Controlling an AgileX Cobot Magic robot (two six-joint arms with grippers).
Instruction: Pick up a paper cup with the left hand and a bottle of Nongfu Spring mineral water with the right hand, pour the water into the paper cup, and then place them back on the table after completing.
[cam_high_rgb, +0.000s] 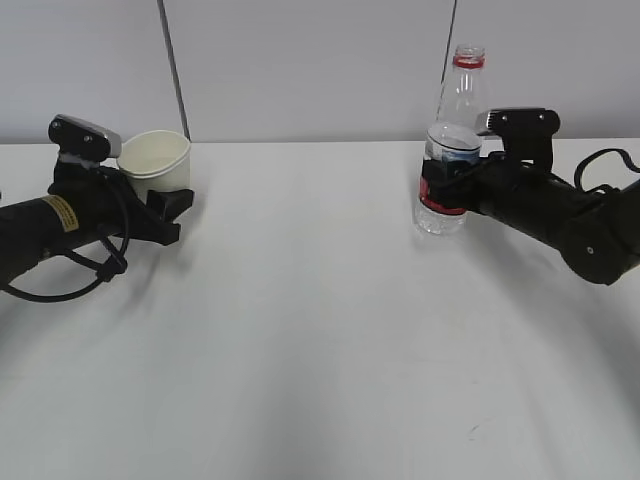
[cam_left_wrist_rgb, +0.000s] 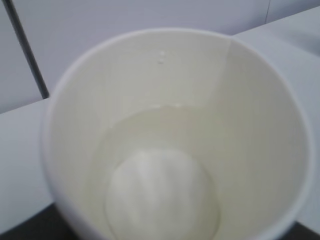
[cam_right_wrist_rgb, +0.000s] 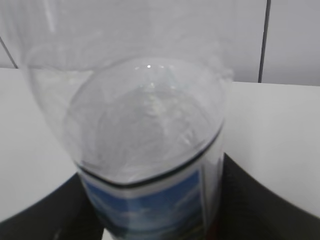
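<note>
The robot's left gripper will bring the paper cup down and let go of it on the table (cam_high_rgb: 166, 230) by the nearer dark wall seam.
A white paper cup (cam_high_rgb: 155, 158) sits upright between the fingers of my left gripper (cam_high_rgb: 162, 196), on the arm with the yellow sticker, at the far left of the table (cam_high_rgb: 300, 330). In the left wrist view the cup (cam_left_wrist_rgb: 175, 85) fills the frame and holds a shallow pool of clear water (cam_left_wrist_rgb: 165, 130); dark fingers (cam_left_wrist_rgb: 20, 231) show at the bottom corners. An uncapped clear bottle (cam_high_rgb: 447, 150) with a red neck ring and a blue and red label stands upright on the table at the right. My right gripper (cam_high_rgb: 438, 188) is closed round its label. In the right wrist view, black fingers (cam_right_wrist_rgb: 265, 205) press both sides of the bottle (cam_right_wrist_rgb: 145, 125).
A pale wall with two dark vertical seams (cam_high_rgb: 175, 70) runs along the table's far edge. A black cable (cam_high_rgb: 70, 280) loops under the left arm. The cup's base is hidden behind the left gripper.
</note>
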